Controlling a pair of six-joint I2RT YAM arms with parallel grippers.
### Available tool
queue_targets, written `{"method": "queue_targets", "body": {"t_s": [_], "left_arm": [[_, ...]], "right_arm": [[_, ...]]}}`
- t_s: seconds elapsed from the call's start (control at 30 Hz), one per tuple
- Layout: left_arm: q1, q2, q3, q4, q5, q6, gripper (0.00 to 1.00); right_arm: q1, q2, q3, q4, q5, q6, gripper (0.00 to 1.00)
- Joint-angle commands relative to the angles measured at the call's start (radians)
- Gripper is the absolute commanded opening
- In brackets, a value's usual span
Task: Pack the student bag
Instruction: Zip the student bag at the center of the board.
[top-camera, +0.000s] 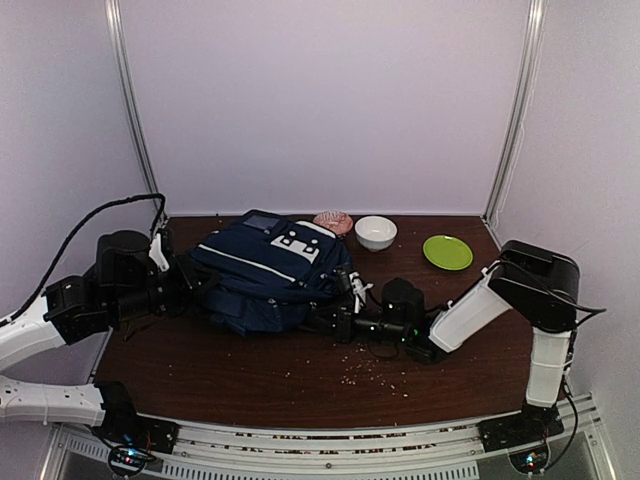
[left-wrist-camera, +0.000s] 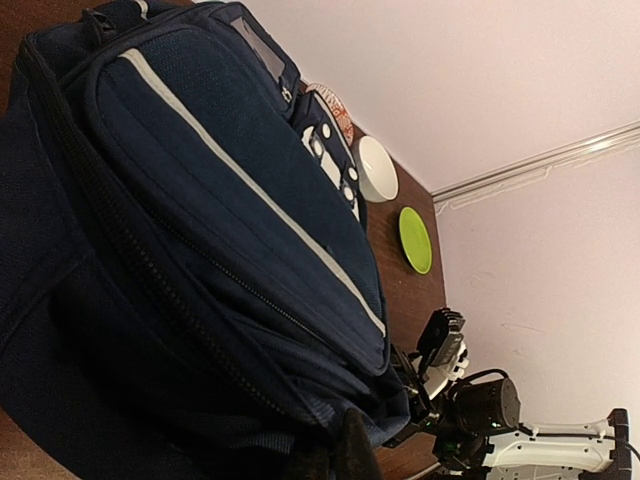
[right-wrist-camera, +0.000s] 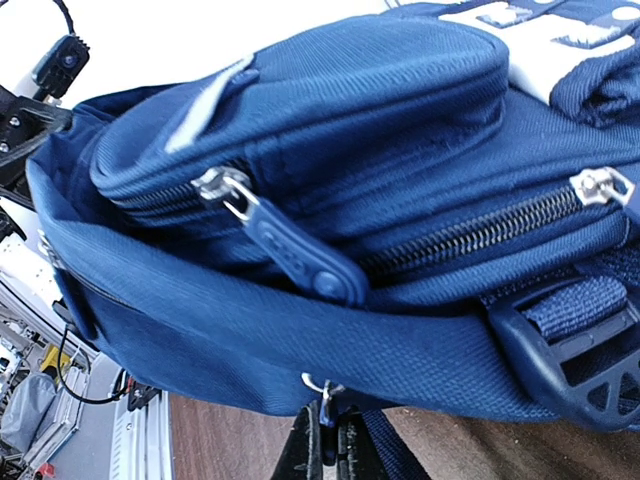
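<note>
Next, I let go of the student bag with my left gripper flat on the brown table (top-camera: 276, 301), next to the scattered crumbs.
The student bag (top-camera: 270, 268) lies in the middle of the table with its front end held up off it, navy with white patches and a white stripe. It fills the left wrist view (left-wrist-camera: 200, 200) and the right wrist view (right-wrist-camera: 350, 120). My left gripper (top-camera: 196, 278) is at the bag's left edge; one dark finger (left-wrist-camera: 345, 450) presses into bunched fabric and looks shut on it. My right gripper (top-camera: 345, 312) is at the bag's right side. In its own view the right gripper (right-wrist-camera: 330, 445) is shut on a small zipper pull (right-wrist-camera: 323, 398) at the bag's lower seam. Two other zippers above it are closed.
A pink patterned bowl (top-camera: 333, 221), a white bowl (top-camera: 375, 232) and a green plate (top-camera: 447, 252) sit behind and to the right of the bag. Crumbs are scattered on the brown table (top-camera: 300, 385) in front. White walls enclose the back and sides.
</note>
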Motion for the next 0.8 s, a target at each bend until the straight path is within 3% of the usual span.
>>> {"method": "queue_targets", "body": {"t_s": [0.0, 0.1, 0.53, 0.77], "left_arm": [[0.004, -0.036, 0.010, 0.163, 0.000, 0.012, 0.00], [0.004, -0.035, 0.000, 0.163, 0.000, 0.012, 0.00], [0.004, -0.034, -0.080, 0.221, 0.010, -0.034, 0.00], [0.004, -0.013, -0.079, 0.234, 0.013, -0.028, 0.00]], "right_arm": [[-0.003, -0.050, -0.021, 0.007, -0.002, -0.012, 0.00], [0.000, -0.074, -0.022, -0.038, 0.016, -0.025, 0.00], [0.084, -0.205, 0.033, -0.510, 0.101, -0.199, 0.00], [0.123, -0.258, 0.005, -0.552, 0.123, -0.212, 0.00]]}}
